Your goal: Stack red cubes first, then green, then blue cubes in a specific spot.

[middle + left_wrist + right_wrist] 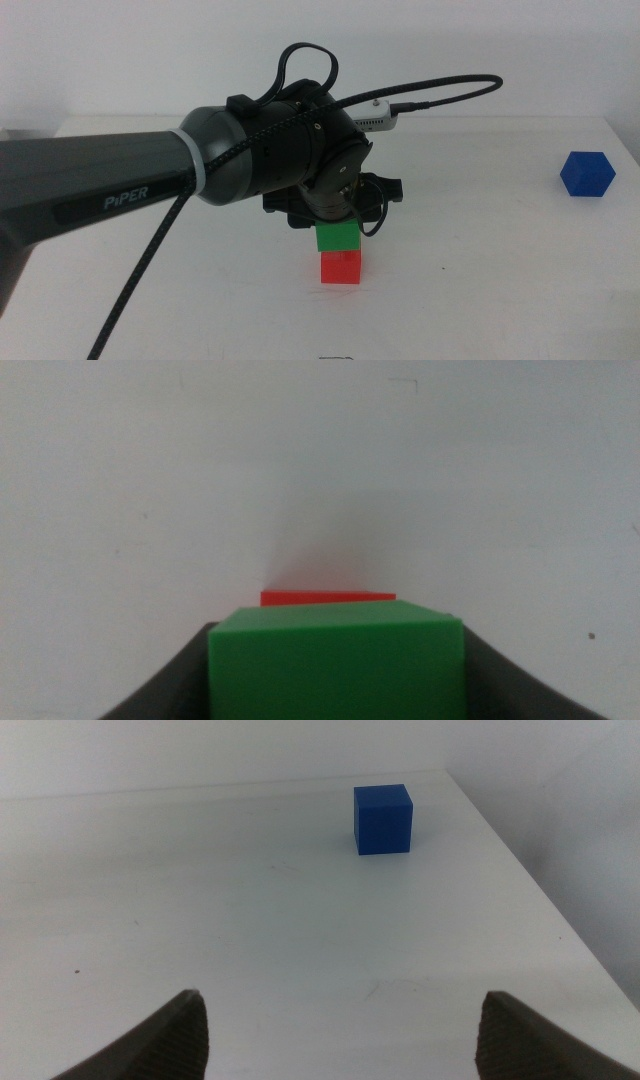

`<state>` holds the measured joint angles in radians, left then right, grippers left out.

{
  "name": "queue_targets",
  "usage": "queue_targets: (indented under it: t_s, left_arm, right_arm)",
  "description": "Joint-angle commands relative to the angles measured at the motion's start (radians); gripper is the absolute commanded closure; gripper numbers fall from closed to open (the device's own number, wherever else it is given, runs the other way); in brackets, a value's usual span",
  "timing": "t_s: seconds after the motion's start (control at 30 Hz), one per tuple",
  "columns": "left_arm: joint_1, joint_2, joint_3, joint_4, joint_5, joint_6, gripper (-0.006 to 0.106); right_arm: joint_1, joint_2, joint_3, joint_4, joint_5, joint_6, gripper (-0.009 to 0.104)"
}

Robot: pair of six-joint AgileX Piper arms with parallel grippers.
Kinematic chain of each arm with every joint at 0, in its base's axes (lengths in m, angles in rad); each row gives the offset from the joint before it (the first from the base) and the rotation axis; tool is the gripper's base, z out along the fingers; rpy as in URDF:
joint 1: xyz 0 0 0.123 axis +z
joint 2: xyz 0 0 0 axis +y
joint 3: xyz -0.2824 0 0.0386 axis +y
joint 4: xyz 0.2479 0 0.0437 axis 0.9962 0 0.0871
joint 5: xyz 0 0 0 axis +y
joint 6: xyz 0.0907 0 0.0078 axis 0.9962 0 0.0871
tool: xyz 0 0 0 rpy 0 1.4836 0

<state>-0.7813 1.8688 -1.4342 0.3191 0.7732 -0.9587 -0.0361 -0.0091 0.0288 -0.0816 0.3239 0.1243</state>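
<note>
My left gripper is to let go of the green cube on top of the red cube (342, 245) (328, 650), near the middle of the white table.
The red cube (339, 267) rests on the white table near the middle, and the green cube (336, 237) is held just above it. My left gripper (335, 222) reaches down from above and is shut on the green cube (338, 665); a strip of the red cube (327, 597) shows just beyond it in the left wrist view. The blue cube (587, 174) stands alone at the far right of the table. My right gripper (340, 1030) is out of the middle view; it hovers open over the table with the blue cube (383, 818) well ahead of it.
The left arm's grey body (120, 185) and its black cable (430, 92) stretch across the left and centre of the table. The table's right edge (540, 890) runs close beside the blue cube.
</note>
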Motion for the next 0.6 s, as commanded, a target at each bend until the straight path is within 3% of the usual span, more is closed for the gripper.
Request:
queue_targets:
  t_s: [0.0, 0.57]
  left_arm:
    - [-0.004, -0.051, -0.03, 0.006, -0.036, 0.009, 0.102]
    - [-0.004, -0.002, -0.03, -0.003, -0.059, 0.026, 0.102]
  right_arm:
    - [0.002, -0.023, -0.018, -0.01, -0.073, -0.009, 0.02]
    - [0.002, -0.023, -0.018, -0.01, -0.073, -0.009, 0.02]
